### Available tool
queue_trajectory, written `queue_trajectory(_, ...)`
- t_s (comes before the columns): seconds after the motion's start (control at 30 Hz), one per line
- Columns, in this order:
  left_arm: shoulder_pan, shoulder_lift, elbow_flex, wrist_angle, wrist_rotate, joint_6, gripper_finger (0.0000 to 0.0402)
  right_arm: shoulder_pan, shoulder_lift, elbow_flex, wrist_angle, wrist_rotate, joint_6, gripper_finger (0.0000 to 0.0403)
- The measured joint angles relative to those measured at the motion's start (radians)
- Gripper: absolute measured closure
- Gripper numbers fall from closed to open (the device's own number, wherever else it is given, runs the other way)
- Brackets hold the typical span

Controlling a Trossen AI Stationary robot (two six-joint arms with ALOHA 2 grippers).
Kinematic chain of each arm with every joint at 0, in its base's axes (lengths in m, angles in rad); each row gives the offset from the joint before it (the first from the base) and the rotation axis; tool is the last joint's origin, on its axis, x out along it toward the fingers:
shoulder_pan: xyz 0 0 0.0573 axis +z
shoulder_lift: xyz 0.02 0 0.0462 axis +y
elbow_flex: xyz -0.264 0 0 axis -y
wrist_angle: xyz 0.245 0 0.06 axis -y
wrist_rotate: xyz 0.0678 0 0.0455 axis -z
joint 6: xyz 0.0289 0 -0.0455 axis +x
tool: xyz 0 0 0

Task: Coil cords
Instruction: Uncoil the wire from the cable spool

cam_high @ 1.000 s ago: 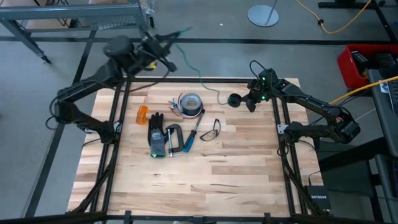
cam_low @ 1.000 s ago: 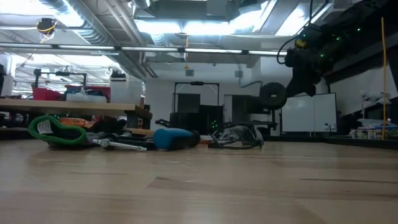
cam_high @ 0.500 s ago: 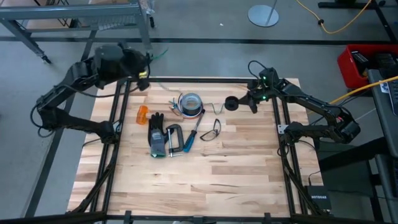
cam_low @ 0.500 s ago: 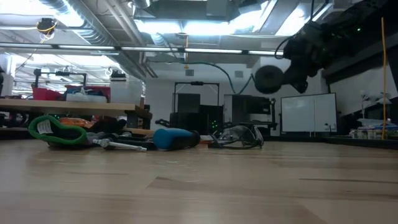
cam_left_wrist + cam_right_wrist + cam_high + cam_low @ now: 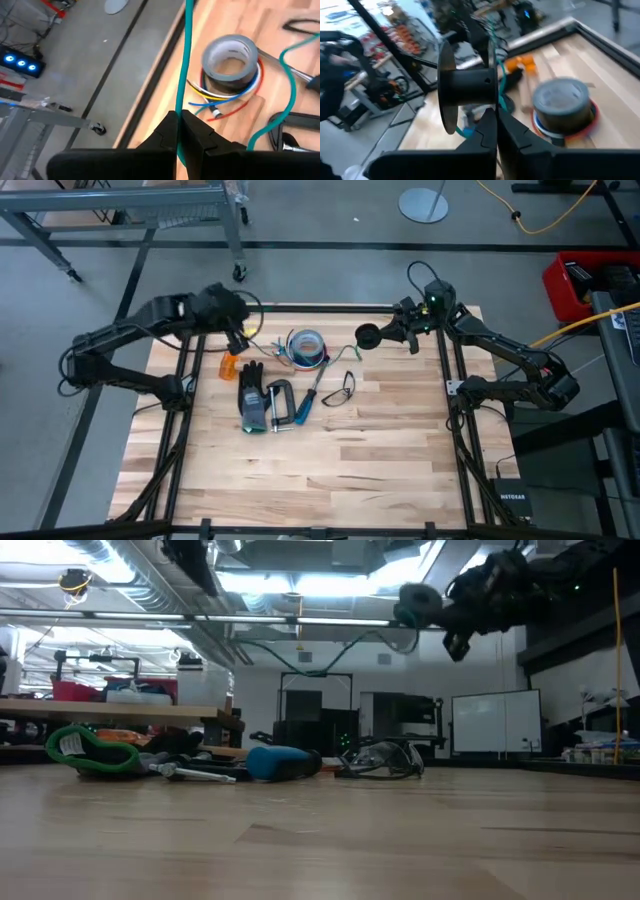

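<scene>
Next, I set the teal cord free from my left gripper on the table (image 5: 326, 384) (image 5: 305, 64), in between the screwdriver and the safety glasses.
A thin teal cord (image 5: 343, 352) runs between my two grippers and sags in a slack arc in the low view (image 5: 300, 662). My left gripper (image 5: 243, 337) is above the table's far left part, left of the grey tape roll (image 5: 305, 343), and is shut on the cord (image 5: 186, 60). My right gripper (image 5: 393, 336) is high above the far right part and is shut on a black spool (image 5: 368, 335), also seen in the right wrist view (image 5: 467, 82) and the low view (image 5: 418, 602). I can make out black cords looping above my right gripper and by my left gripper in the high view. My left gripper pinches the teal cord (image 5: 180, 107) between its two fingers, which lie across it. The cord runs on past the fingertips toward the tape roll, clear of the table there. A further stretch (image 5: 287, 70) hangs in the air above the table. My right gripper pinches the rim of one flange (image 5: 491, 102) of the black spool between its two fingers, coming level from the table's right. The spool is lifted well clear of the table with its axis about level. Teal cord (image 5: 501, 82) hangs beside that flange.
The tape roll sits on loose coloured wires (image 5: 225, 97). Nearer lie an orange piece (image 5: 230, 365), a black glove (image 5: 252, 393), a clamp (image 5: 279, 402), a screwdriver (image 5: 312, 388) and safety glasses (image 5: 342, 388). The near half of the wooden table (image 5: 330, 480) is bare.
My left gripper has come from beyond the far edge down over the table's far left part, toward the tape roll, keeping hold of the teal cord. My right gripper has gone up and toward the table's left with the spool.
</scene>
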State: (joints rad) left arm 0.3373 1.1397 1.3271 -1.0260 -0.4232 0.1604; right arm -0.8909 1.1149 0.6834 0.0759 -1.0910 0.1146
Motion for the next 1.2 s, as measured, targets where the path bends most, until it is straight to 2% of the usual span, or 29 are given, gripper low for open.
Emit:
queue_trajectory(0.07, -0.006, -0.006, -0.066, 0.053, 0.022, 0.001, 0.0401, 0.000, 0.000, 0.000, 0.059, -0.041, 0.042, 0.0402)
queue_trajectory(0.2, -0.002, -0.058, -0.214, 0.140, 0.131, -0.022, 0.0401, -0.015, -0.001, 0.000, 0.158, -0.117, 0.122, 0.0402)
queue_trajectory(0.3, -0.002, -0.135, -0.323, 0.234, 0.143, -0.058, 0.0401, -0.046, -0.002, 0.000, 0.201, -0.164, 0.177, 0.0402)
queue_trajectory(0.5, -0.002, -0.304, -0.535, 0.453, 0.201, -0.160, 0.0401, -0.132, -0.029, 0.000, 0.227, -0.184, 0.219, 0.0402)
queue_trajectory(0.63, -0.004, -0.330, -0.683, 0.588, 0.260, -0.281, 0.0401, -0.188, -0.063, 0.000, 0.248, -0.184, 0.220, 0.0402)
queue_trajectory(0.73, -0.011, -0.304, -0.796, 0.726, 0.317, -0.397, 0.0401, -0.229, -0.091, 0.000, 0.283, -0.171, 0.221, 0.0402)
queue_trajectory(0.93, -0.075, -0.186, -0.972, 1.191, 0.362, -0.529, 0.0401, -0.312, -0.157, 0.000, 0.298, -0.149, 0.222, 0.0402)
queue_trajectory(1.2, -0.154, 0.099, -0.996, 1.553, 0.361, -0.553, 0.0401, -0.400, -0.246, 0.000, 0.253, -0.193, 0.272, 0.0402)
